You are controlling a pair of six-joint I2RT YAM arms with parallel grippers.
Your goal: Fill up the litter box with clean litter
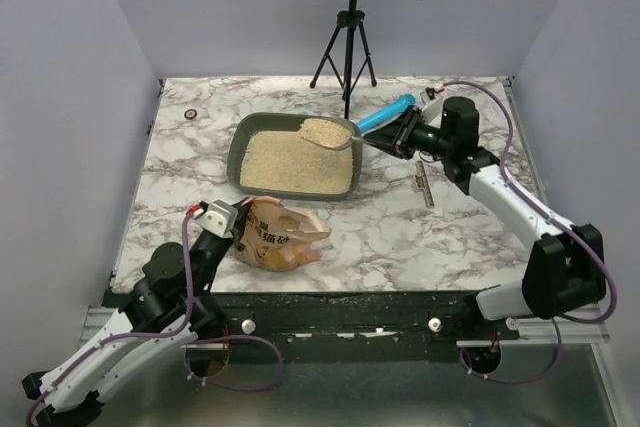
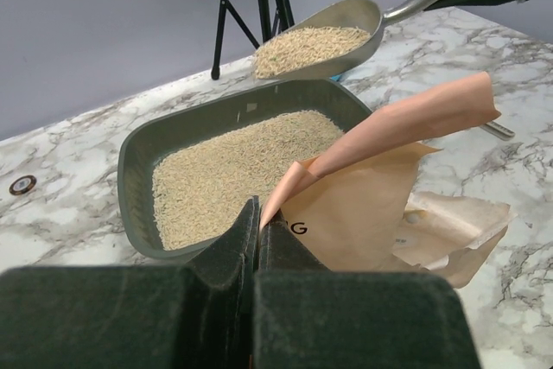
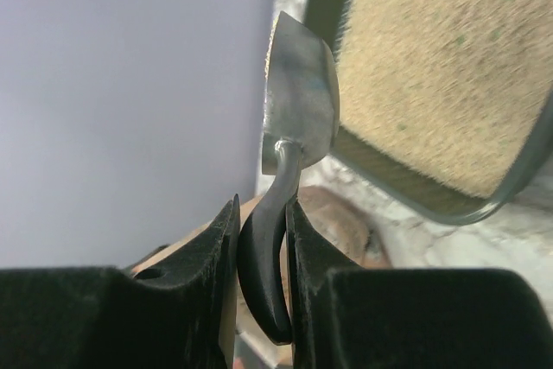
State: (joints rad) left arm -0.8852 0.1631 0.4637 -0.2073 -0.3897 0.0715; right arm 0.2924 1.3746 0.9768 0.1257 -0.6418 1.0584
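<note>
The silver scoop, hanging over the box's far corner, will be set down by my right gripper on the litter at the box's near corner (image 1: 332,164) (image 3: 449,140) beside the thin piece of metal.
The litter box (image 1: 238,152) lies at the table's middle back, and clean litter (image 1: 295,165) covers its floor. My right gripper (image 1: 398,133) is shut on the handle of a silver scoop (image 1: 328,133). The scoop is heaped with litter and hangs over the box's far right corner. In the right wrist view the scoop (image 3: 298,101) sits edge-on between the jaws of the right gripper (image 3: 262,205), beside the litter box (image 3: 415,196). My left gripper (image 2: 259,213) is shut on the edge of the orange-pink bag (image 2: 380,187), which lies just in front of the litter box (image 2: 130,162).
A black tripod stand (image 1: 347,37) rises behind the box. A small dark ring (image 1: 190,113) lies at the back left, and a thin metal strip (image 1: 424,187) lies on the marble at the right. Grey walls enclose three sides.
</note>
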